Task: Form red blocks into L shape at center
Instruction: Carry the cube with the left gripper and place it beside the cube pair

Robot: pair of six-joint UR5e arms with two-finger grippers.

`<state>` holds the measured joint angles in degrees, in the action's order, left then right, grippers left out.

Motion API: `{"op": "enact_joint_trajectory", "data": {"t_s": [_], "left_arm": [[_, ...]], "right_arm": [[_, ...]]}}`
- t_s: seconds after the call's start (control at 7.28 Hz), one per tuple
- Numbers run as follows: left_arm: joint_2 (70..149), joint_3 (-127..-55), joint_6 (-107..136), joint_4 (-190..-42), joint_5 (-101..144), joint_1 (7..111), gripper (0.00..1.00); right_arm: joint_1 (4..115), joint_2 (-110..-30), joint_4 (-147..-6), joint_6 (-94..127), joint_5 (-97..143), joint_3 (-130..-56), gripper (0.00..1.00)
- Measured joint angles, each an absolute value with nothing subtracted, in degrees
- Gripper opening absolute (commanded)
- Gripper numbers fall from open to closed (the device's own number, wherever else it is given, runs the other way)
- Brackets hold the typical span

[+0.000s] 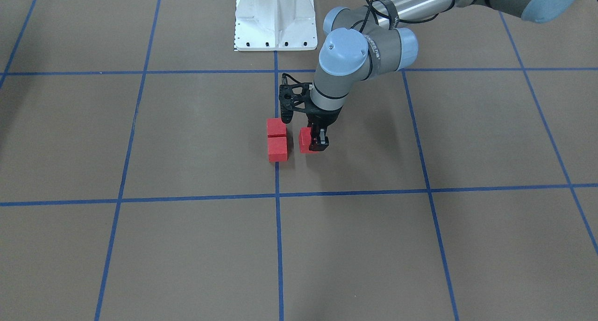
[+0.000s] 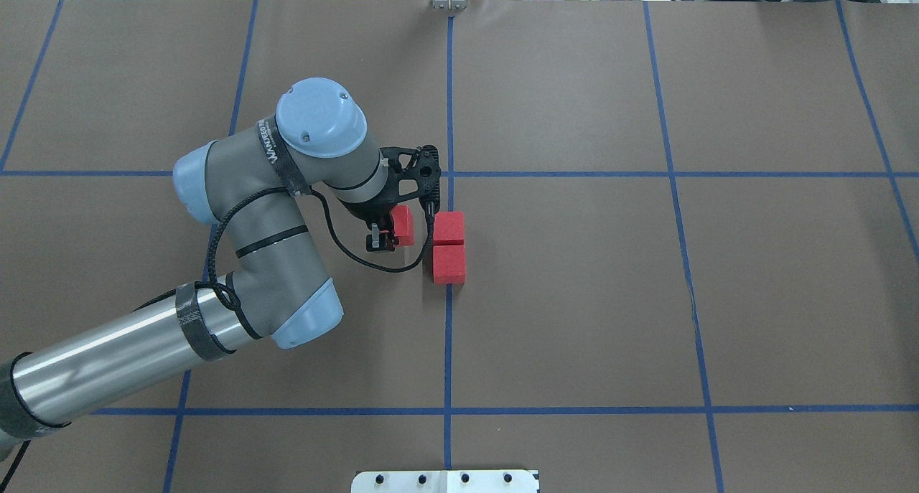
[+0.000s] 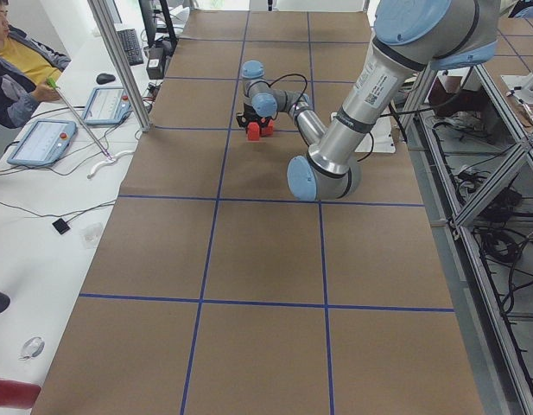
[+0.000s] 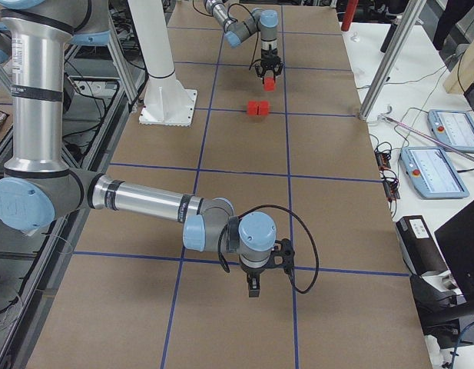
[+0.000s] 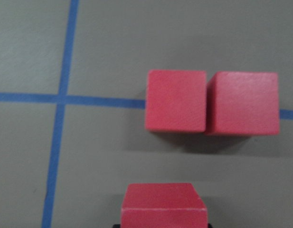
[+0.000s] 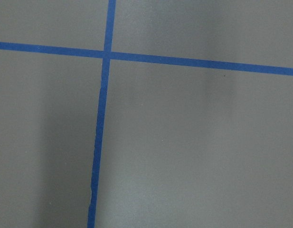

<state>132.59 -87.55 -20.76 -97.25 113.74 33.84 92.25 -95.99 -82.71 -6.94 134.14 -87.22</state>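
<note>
My left gripper needs to release its red block against the red block farther from the white base plate point(image 1: 297, 146) point(image 5: 180, 160).
Two red blocks point(image 2: 449, 227) point(image 2: 449, 262) sit touching each other on the vertical blue line point(image 2: 448, 335) at the center. They also show in the front view point(image 1: 276, 127) point(image 1: 277, 149) and the left wrist view point(image 5: 175, 100) point(image 5: 242, 103). My left gripper point(image 2: 391, 233) is shut on the third red block point(image 2: 403, 224), held low about a block's width to the left of the pair. This block shows at the bottom of the left wrist view point(image 5: 164, 205). My right gripper point(image 4: 252, 288) shows only in the right side view, far from the blocks; I cannot tell whether it is open.
The robot's white base plate point(image 1: 275, 19) stands at the near table edge behind the blocks. An operator point(image 3: 11, 60) sits beside the table with tablets point(image 3: 41, 143). Blue tape divides the brown surface into large squares.
</note>
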Motion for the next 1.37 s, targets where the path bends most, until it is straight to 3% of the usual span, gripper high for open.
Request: {"op": "enact_joint_trajectory", "data": {"t_s": [0.96, 1.37], "left_arm": [[136.9, -81.4, -21.5, -96.4, 113.7, 32.6, 0.0], [137.6, -80.4, -21.2, -96.4, 113.6, 32.7, 0.05]], "right_arm": [[92.3, -96.5, -82.7, -6.9, 134.3, -87.4, 1.0], [92.3, -96.5, -82.7, -6.9, 134.3, -87.4, 1.0]]}}
